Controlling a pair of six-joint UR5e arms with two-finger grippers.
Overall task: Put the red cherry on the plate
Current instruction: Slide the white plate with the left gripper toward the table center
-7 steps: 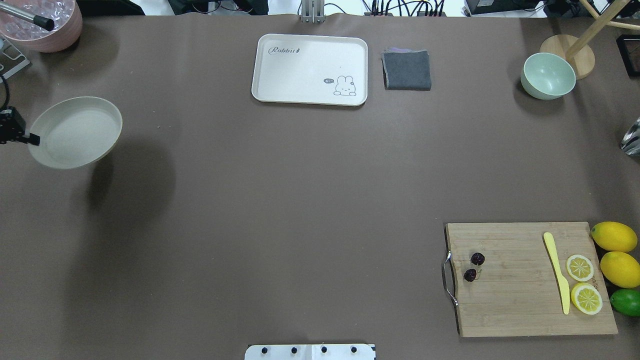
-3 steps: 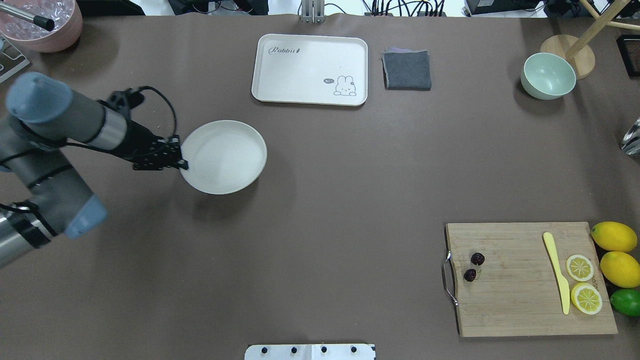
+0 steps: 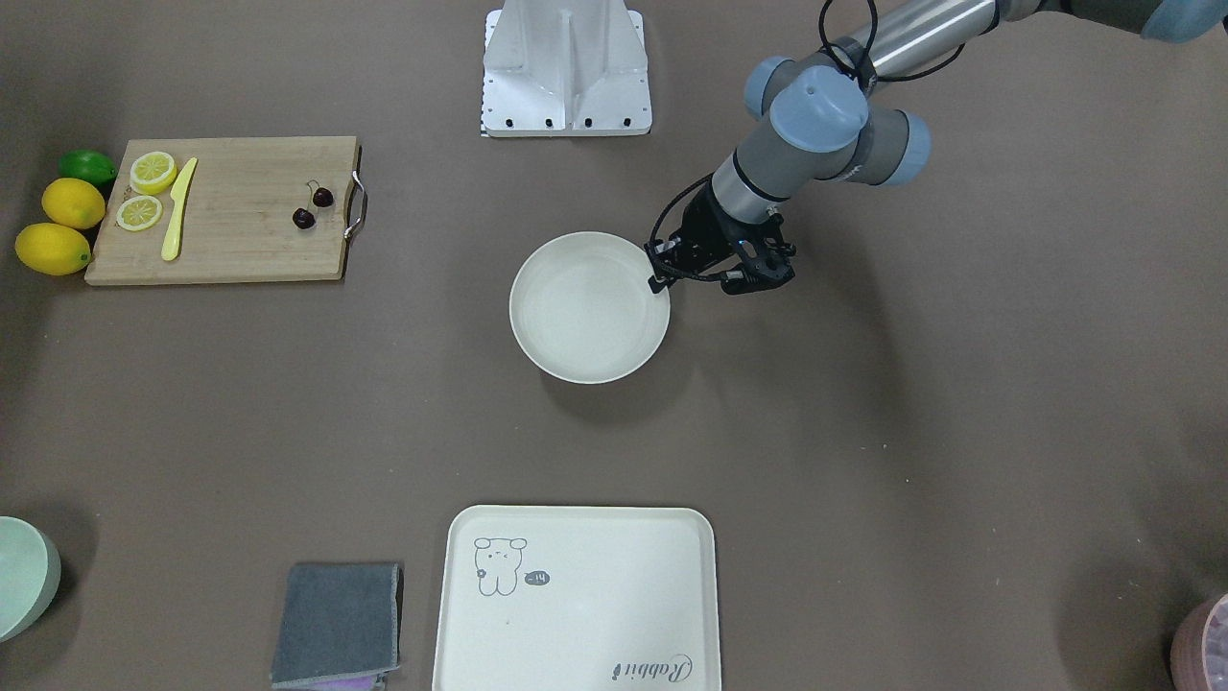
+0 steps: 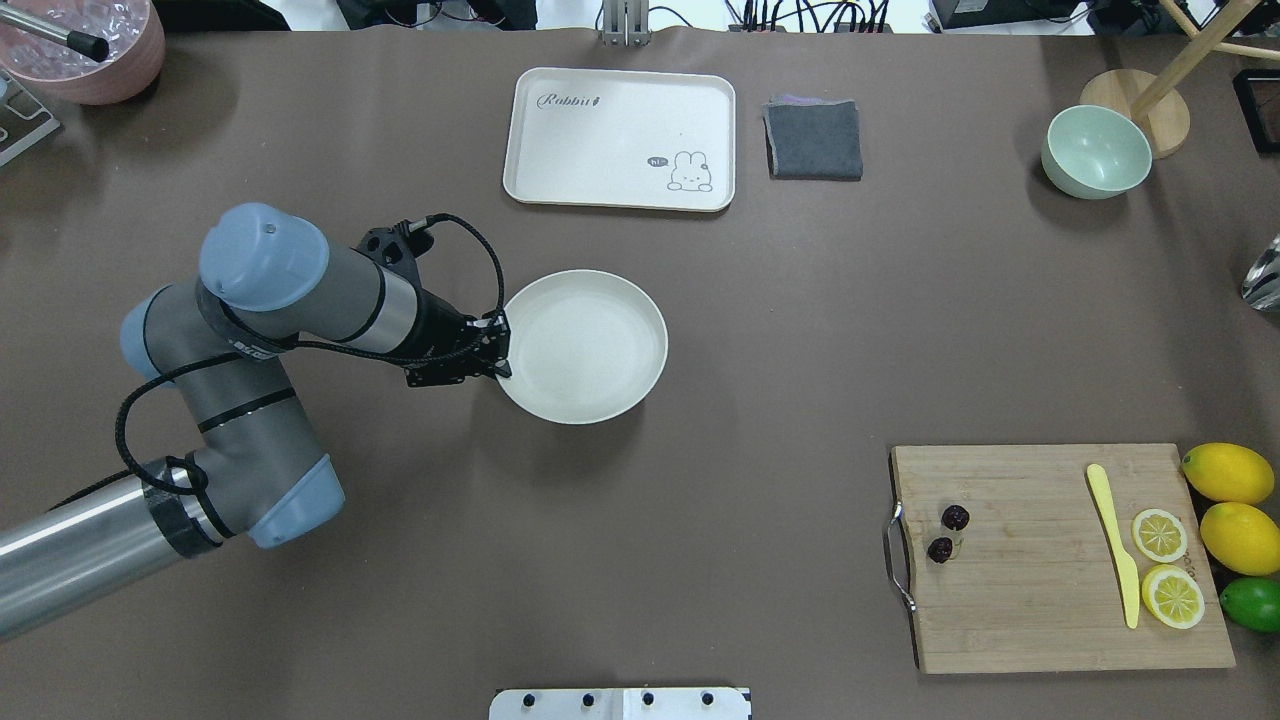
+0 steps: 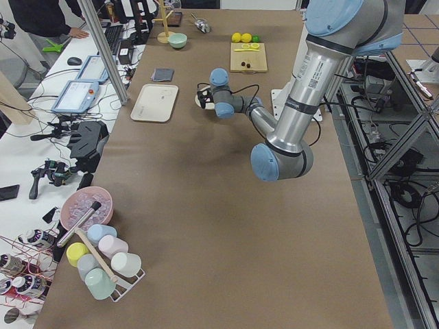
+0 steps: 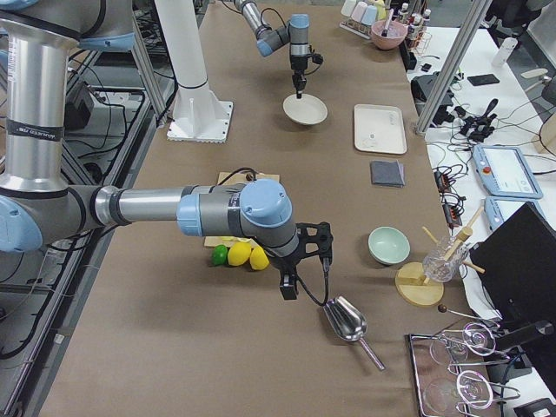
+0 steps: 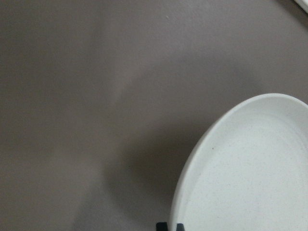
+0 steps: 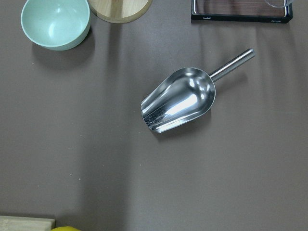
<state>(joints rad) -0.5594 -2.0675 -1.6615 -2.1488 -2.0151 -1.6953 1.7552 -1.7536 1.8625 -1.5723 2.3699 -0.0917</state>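
The robot's left gripper should release the off-white plate on the brown table [image 3: 572,313] between the cream tray and white stand.
My left gripper [image 4: 500,358] is shut on the left rim of the off-white plate [image 4: 590,345] and holds it a little above the brown table near the middle, with a shadow beneath it. The front-facing view shows the same gripper [image 3: 660,279] pinching the plate [image 3: 585,312]. In the left wrist view the plate [image 7: 250,178] fills the lower right. The red cherry [image 4: 948,533], a dark pair, lies on the wooden cutting board [image 4: 1040,610] near its metal handle, far right of the plate. My right gripper [image 6: 287,283] hangs beyond the board's right end, wide open and empty.
A cream tray [image 4: 620,138], grey cloth [image 4: 813,140] and green bowl [image 4: 1095,152] stand along the far side. On the board lie a yellow knife [image 4: 1115,555] and lemon slices [image 4: 1160,535]; whole lemons [image 4: 1228,473] sit beside it. A metal scoop [image 8: 178,103] lies below the right wrist.
My left arm has swung in from the far left edge toward the table's middle, carrying the plate rightward and slightly nearer. The cherry has not moved.
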